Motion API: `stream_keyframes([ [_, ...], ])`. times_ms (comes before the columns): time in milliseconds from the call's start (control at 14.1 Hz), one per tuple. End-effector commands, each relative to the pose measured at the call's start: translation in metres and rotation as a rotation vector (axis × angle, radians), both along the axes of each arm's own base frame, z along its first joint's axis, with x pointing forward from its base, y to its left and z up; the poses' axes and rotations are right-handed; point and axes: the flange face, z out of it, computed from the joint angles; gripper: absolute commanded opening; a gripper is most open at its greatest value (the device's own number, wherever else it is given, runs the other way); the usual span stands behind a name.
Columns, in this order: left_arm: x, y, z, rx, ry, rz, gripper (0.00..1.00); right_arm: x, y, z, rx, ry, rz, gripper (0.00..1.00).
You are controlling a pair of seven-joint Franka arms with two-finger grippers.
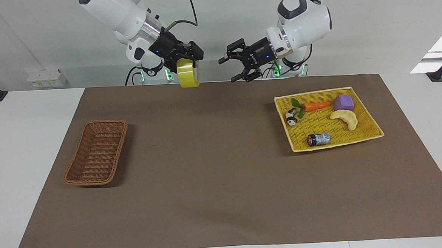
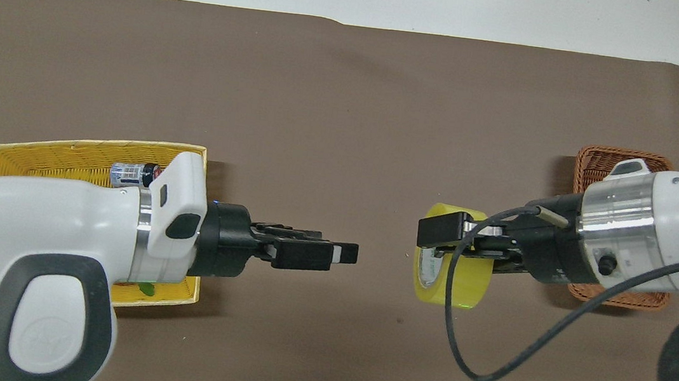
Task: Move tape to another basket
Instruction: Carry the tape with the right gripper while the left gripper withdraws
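Note:
Next, my right gripper releases the tape in the middle of the brown wicker basket (image 2: 613,232), flat on the basket's bottom.
The tape (image 1: 189,74), a yellow roll, hangs upright from my right gripper (image 1: 186,61), which is shut on its upper rim, in the air over the mat, well in from the mat's edges. In the overhead view the tape (image 2: 462,287) and right gripper (image 2: 433,236) sit between the table's middle and the brown wicker basket (image 2: 627,161). That basket (image 1: 97,152) stands empty at the right arm's end. My left gripper (image 1: 230,67) is open and empty, apart from the tape, also in the overhead view (image 2: 348,254).
A flat yellow woven tray (image 1: 368,125) at the left arm's end holds a carrot toy (image 1: 316,105), a purple block (image 1: 343,102), a banana toy (image 1: 345,118), a small panda figure (image 1: 290,117) and a battery (image 1: 318,139). A brown mat (image 1: 216,169) covers the table.

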Motion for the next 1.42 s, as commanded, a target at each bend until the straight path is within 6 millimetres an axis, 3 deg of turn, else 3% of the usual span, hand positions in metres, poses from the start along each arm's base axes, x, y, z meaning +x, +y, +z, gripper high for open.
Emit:
stream_keyframes([
  [0, 0.012, 0.045, -0.002, 0.04, 0.03, -0.021, 1.0, 0.0, -0.055, 0.008, -0.021, -0.037, 0.036, 0.0],
  [71, 0.017, 0.06, -0.007, 0.086, 0.033, -0.031, 1.0, 0.0, -0.072, 0.002, -0.061, -0.046, 0.075, 0.0],
  [284, 0.036, 0.112, -0.017, 0.218, 0.032, -0.016, 1.0, 0.003, -0.114, -0.017, -0.39, -0.112, 0.182, 0.0],
  [427, 0.048, 0.142, -0.021, 0.33, 0.01, -0.009, 1.0, 0.014, -0.15, -0.04, -0.474, -0.137, 0.234, 0.0],
  [569, 0.06, 0.161, -0.023, 0.452, -0.029, -0.01, 1.0, 0.03, -0.194, -0.077, -0.574, -0.164, 0.337, 0.0],
  [853, 0.11, 0.198, -0.005, 0.727, -0.086, -0.007, 1.0, 0.083, -0.247, -0.173, -0.757, -0.259, 0.546, 0.0],
  [1066, 0.127, 0.216, 0.008, 0.931, -0.134, -0.018, 1.0, 0.097, -0.264, -0.208, -0.848, -0.292, 0.719, 0.0],
  [1351, 0.131, 0.229, 0.037, 1.111, -0.094, 0.1, 1.0, 0.091, -0.262, -0.233, -0.872, -0.302, 0.769, 0.0],
])
